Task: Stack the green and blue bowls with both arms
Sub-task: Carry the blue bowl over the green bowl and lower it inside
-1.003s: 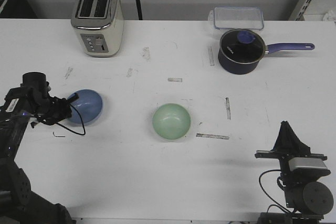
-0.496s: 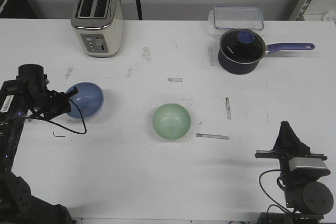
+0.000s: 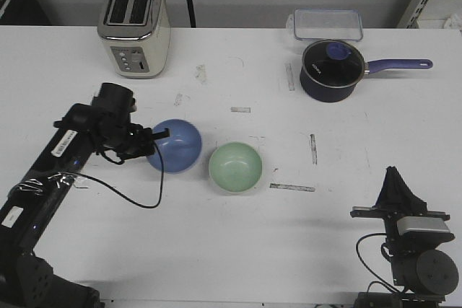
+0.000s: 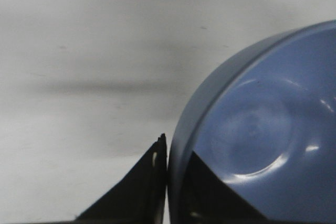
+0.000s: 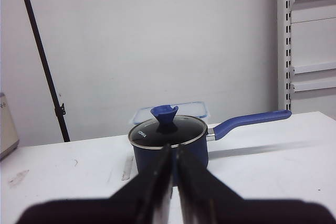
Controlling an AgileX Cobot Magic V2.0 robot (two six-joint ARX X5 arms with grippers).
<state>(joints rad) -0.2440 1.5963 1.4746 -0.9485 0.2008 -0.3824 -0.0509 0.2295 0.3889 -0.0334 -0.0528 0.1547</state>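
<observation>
Next, I let go of the light blue bowl with my left gripper inside the pale green bowl (image 3: 237, 166) at the middle of the table.
My left gripper (image 3: 157, 137) is shut on the left rim of the light blue bowl (image 3: 177, 145), one finger inside and one outside. It holds the bowl just left of the pale green bowl (image 3: 235, 167), which sits on the table at the middle. In the left wrist view the blue bowl (image 4: 262, 129) fills the right half of the frame beside the gripper (image 4: 173, 156), whose fingers pinch the rim. My right gripper (image 3: 393, 178) is shut and empty, parked at the table's front right; it also shows in the right wrist view (image 5: 173, 153).
A cream toaster (image 3: 135, 27) stands at the back left. A dark navy saucepan (image 3: 330, 70) with a long handle and a clear lidded box (image 3: 326, 24) are at the back right. A loose black cable (image 3: 137, 196) hangs from the left arm.
My left arm has carried the blue bowl to the right, from the table's left side to just beside the green bowl. The right arm has not moved.
</observation>
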